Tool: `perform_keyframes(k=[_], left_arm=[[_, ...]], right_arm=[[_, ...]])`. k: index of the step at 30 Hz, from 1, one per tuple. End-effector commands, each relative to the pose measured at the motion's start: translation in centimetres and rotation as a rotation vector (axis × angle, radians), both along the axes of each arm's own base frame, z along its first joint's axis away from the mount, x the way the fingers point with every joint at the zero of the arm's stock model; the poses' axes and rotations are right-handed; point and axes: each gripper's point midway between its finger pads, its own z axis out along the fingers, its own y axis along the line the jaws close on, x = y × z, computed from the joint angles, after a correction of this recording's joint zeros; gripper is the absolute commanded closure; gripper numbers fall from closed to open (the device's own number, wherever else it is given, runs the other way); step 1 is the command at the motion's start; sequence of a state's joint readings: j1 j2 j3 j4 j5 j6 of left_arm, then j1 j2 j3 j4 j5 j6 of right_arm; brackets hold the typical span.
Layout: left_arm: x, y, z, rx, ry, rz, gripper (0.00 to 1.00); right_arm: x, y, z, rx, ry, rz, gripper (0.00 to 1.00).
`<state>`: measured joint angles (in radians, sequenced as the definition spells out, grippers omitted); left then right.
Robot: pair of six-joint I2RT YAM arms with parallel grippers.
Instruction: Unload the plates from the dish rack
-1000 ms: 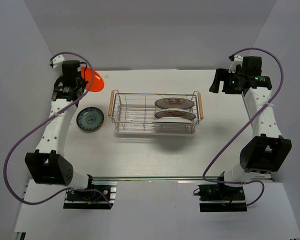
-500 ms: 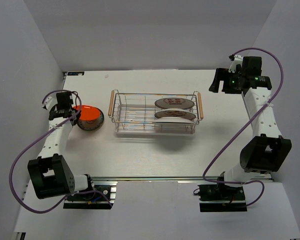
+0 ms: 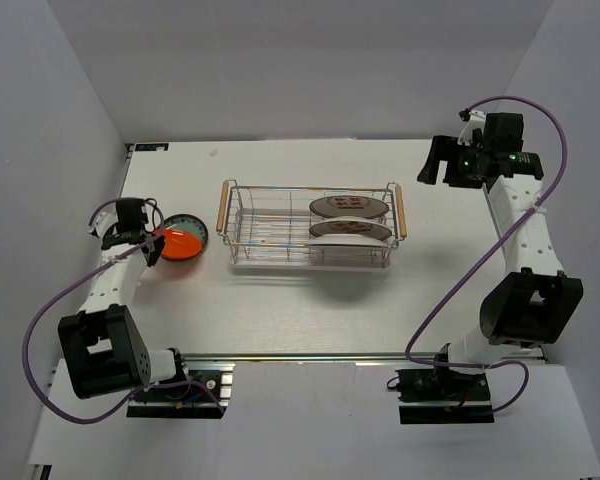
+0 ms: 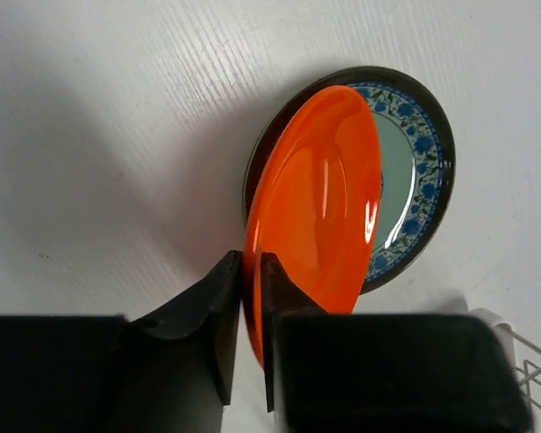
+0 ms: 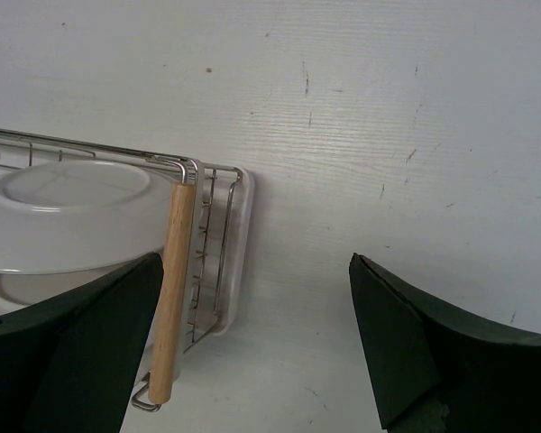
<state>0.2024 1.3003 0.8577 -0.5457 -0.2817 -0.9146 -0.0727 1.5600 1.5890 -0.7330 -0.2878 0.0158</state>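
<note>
The robot's right gripper should next close on the top rim [image 3: 354,237] of the near-side white plate, which is in front of the other plates in the dish rack.
My left gripper [image 3: 152,243] [image 4: 251,271] is shut on the rim of a small red-orange plate [image 3: 178,243] [image 4: 317,209]. It holds the plate tilted over a blue-patterned plate [image 3: 190,228] [image 4: 413,171] lying on the table left of the dish rack [image 3: 310,224]. Three larger white plates, two with red characters [image 3: 348,207] [image 3: 350,231] visible, stand in the rack's right half; more than one shows in the right wrist view [image 5: 68,216]. My right gripper [image 3: 432,160] [image 5: 257,338] is open and empty, high above the table beyond the rack's right wooden handle [image 5: 169,289].
The rack's left half holds no plates. A white wall closes the back and both sides. The arm bases and a metal rail [image 3: 310,357] run along the near edge.
My left gripper has carried the red-orange plate from the far left of the table down and nearer, over the blue-patterned plate. The right arm has not moved.
</note>
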Motion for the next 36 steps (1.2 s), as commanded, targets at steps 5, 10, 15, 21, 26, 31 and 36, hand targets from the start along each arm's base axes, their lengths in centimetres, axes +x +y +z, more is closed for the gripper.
perform_keyframes(k=[5,10,15,21,26,31,36], left_arm=[[0.1,0.1,0.1,0.0,-0.028,0.001,0.59],[0.7,0.2,0.6,0.014,-0.048,-0.021,0.52],[1.6,-0.3,0.0,-0.008,-0.053,-0.054,0.4],[3.4,-1.1,1.7,-0.009,-0.093,-0.164,0.05],[6.1,-3.6,7.6,0.025,-0.207,-0.406,0.02],[6.8,-8.0,13.8,0.003,-0.388,-0.716,0.02],[4.6,-11.2,16.6,-0.001,-0.498,-0.91,0.02]], right_arm=[[-0.8,0.6,0.6,0.059,-0.027,-0.013,0.11],[-1.5,0.6,0.7,0.063,-0.036,-0.027,0.11],[-2.1,0.4,0.9,0.048,-0.036,-0.039,0.11],[-2.8,0.6,1.6,0.034,-0.056,-0.014,0.11],[-3.3,1.9,4.7,-0.051,-0.189,0.196,0.11],[-2.2,5.8,10.6,-0.162,-0.398,0.431,0.11],[-2.2,10.6,12.8,-0.377,-0.524,0.738,0.11]])
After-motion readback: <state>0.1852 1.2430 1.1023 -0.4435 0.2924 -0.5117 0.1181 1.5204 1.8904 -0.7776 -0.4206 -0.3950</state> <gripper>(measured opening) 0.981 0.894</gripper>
